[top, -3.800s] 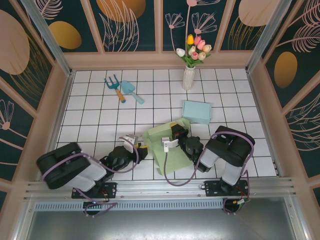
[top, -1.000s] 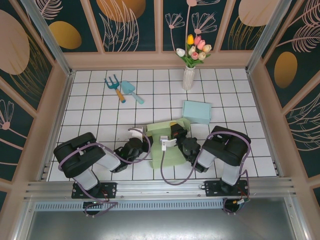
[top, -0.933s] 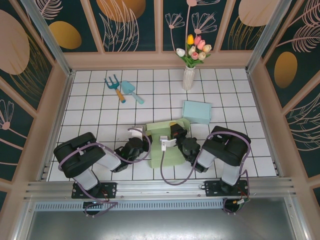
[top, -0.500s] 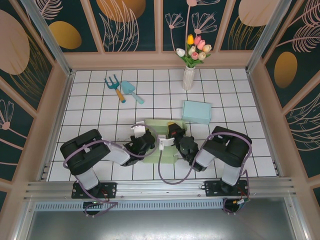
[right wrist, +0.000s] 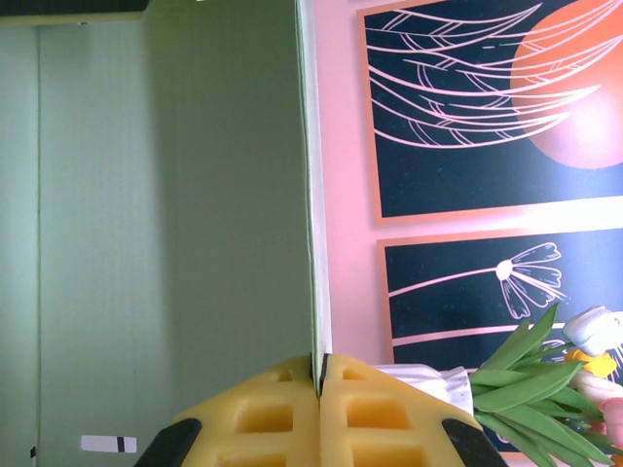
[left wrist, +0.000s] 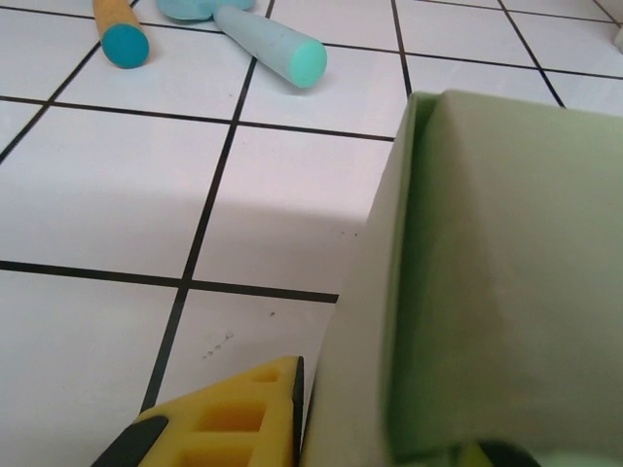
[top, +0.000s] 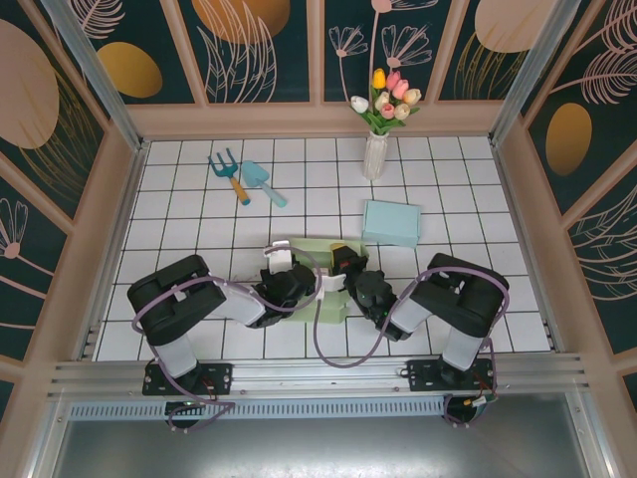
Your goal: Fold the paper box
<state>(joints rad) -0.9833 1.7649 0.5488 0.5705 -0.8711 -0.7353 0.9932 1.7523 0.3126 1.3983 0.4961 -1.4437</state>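
The box's upright green side is gapped from its inner layer, so next my left gripper opens and pinches both layers at the green side's near end (left wrist: 352,423).
The pale green paper box (top: 330,305) stands partly folded on the white tiles between the two arms. My left gripper (top: 295,284) is at its left side. In the left wrist view one yellow finger (left wrist: 229,418) presses the outside of an upright green wall (left wrist: 487,292), and the left gripper (left wrist: 389,430) is shut on that wall. My right gripper (top: 344,275) is at the box's right side. In the right wrist view the right gripper (right wrist: 318,366) is pinched shut on the thin edge of a green panel (right wrist: 195,195) that stands up from it.
A light blue box (top: 391,222) lies just behind and to the right. A white vase of tulips (top: 374,151) stands at the back. A garden fork and trowel (top: 241,178) lie back left, and their handles (left wrist: 273,44) are close ahead in the left wrist view.
The left gripper has moved right, up to the box, and closed on its left wall. The flat green sheet has been drawn up into a narrower, upright shape. The right gripper kept its grip.
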